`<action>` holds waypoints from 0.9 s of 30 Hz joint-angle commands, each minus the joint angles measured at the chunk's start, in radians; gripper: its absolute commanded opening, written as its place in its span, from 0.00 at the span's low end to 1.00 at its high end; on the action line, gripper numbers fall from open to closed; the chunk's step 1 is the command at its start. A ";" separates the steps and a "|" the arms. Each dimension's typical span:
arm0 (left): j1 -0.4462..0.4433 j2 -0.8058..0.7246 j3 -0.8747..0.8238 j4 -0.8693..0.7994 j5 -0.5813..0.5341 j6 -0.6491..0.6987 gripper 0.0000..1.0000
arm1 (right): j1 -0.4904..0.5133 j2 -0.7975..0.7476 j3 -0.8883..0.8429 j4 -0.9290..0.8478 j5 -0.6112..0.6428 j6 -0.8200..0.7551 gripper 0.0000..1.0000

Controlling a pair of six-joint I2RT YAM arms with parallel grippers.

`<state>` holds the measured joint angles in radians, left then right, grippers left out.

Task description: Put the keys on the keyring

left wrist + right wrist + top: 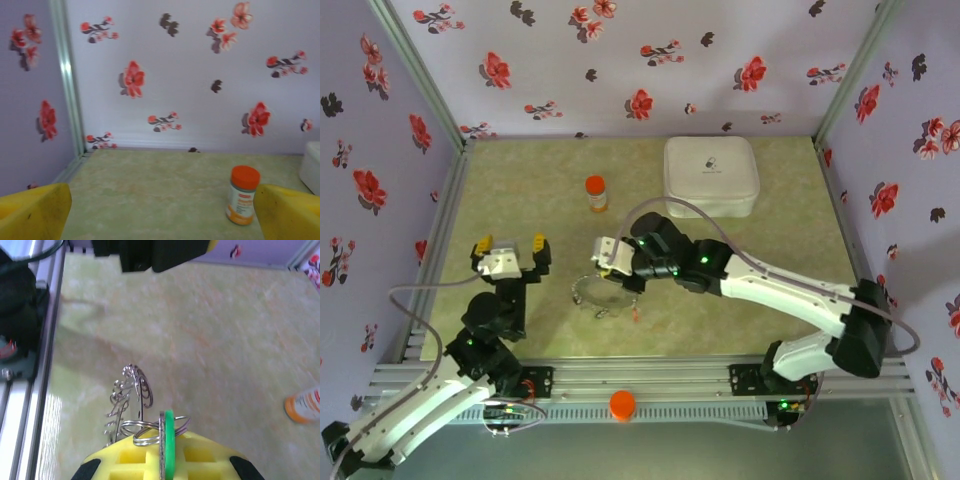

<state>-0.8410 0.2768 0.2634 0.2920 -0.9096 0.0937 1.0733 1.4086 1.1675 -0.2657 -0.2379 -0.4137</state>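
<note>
I will release the green-headed key, now pinched edge-on between yellow pads, with my right gripper on the table [668,269] in front of the white case's bottle-side corner.
My right gripper [610,256] is shut on a green-headed key [169,422], pinched edge-on between its yellow pads [125,460]. Small silver split rings [145,432] loop around that key. The keyring [131,390], a flat metal ring with holes around its edge, hangs just beyond the pads. From above the keyring [596,294] hangs in the air under the right fingertips. A tiny red piece [636,317], seemingly another key, lies just right of it. My left gripper [511,247] is open over the table's left side, apart from the ring. Its yellow fingers [35,210] stand wide with nothing between them.
An orange-capped bottle [596,193] stands behind the ring, also ahead of the left gripper [242,196]. A white rounded-square case [711,176] sits at the back right. An orange cap [622,404] rests on the front rail. Flowered walls close in three sides.
</note>
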 commanded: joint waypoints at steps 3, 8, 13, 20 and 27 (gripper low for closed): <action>0.013 -0.081 0.001 -0.136 -0.082 -0.057 0.94 | -0.076 0.136 -0.021 0.358 -0.138 0.242 0.02; 0.012 -0.067 0.007 -0.198 -0.073 -0.078 0.93 | -0.165 0.239 -0.034 0.243 -0.031 0.221 0.02; 0.015 -0.045 -0.008 -0.184 -0.066 -0.069 0.95 | -0.232 0.293 -0.043 0.042 0.134 0.072 0.02; 0.022 0.004 -0.028 -0.148 -0.063 -0.077 0.95 | -0.239 0.350 -0.068 -0.168 0.399 -0.146 0.05; 0.053 0.063 -0.030 -0.119 -0.053 -0.066 0.98 | -0.239 0.326 -0.136 -0.253 0.502 -0.218 0.08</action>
<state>-0.8055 0.3286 0.2325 0.1215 -0.9501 0.0319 0.8337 1.7561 1.0538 -0.4374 0.1761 -0.5671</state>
